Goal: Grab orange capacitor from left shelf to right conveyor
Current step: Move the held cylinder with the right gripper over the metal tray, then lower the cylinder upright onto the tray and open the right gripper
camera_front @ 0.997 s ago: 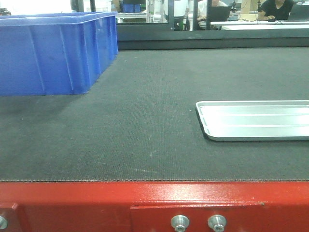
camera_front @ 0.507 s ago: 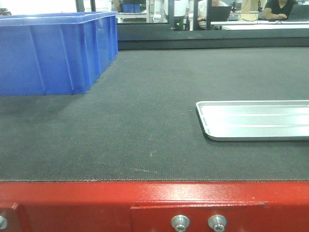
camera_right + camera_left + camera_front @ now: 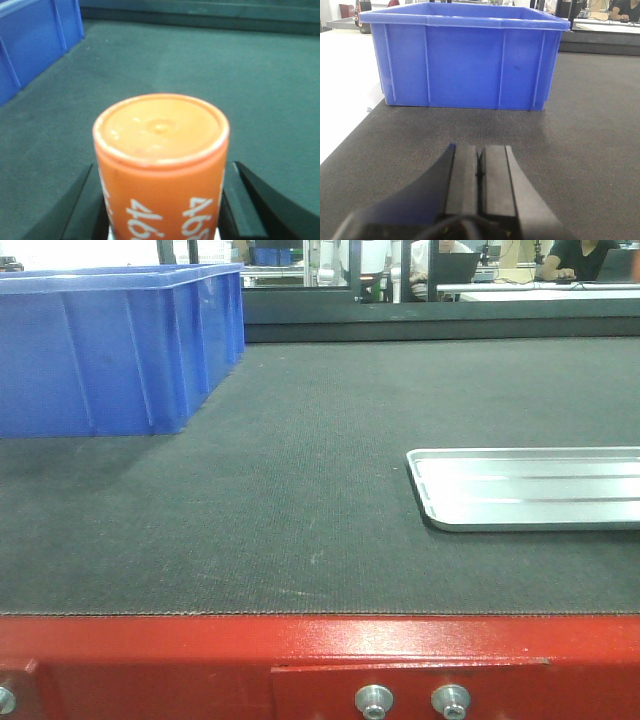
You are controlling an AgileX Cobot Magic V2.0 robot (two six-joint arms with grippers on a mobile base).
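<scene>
The robot's right gripper should release the orange battery cell, standing upright near the middle of the shallow silver tray (image 3: 569,499).
In the right wrist view my right gripper (image 3: 162,210) is shut on the orange battery cell (image 3: 161,165). It is an orange cylinder with white "4680" print and a flat top, held above the dark belt. The conveyor is a dark grey textured belt (image 3: 290,490) with a red front edge and silver bolts (image 3: 300,660); it also shows under the left gripper (image 3: 590,130). My left gripper (image 3: 480,165) is shut and empty, low over the belt, pointing at a blue bin. The left shelf is out of view. Neither gripper shows in the front view.
A blue plastic bin (image 3: 110,345) stands at the belt's far left; it takes up the upper part of the left wrist view (image 3: 465,55) and shows at the right wrist view's upper left (image 3: 35,40). A shallow silver tray (image 3: 530,488) lies at the belt's right. People sit at desks behind.
Nothing on the belt has moved; the people in the background have shifted slightly, and the orange cell has just come in at the front view's upper right edge.
</scene>
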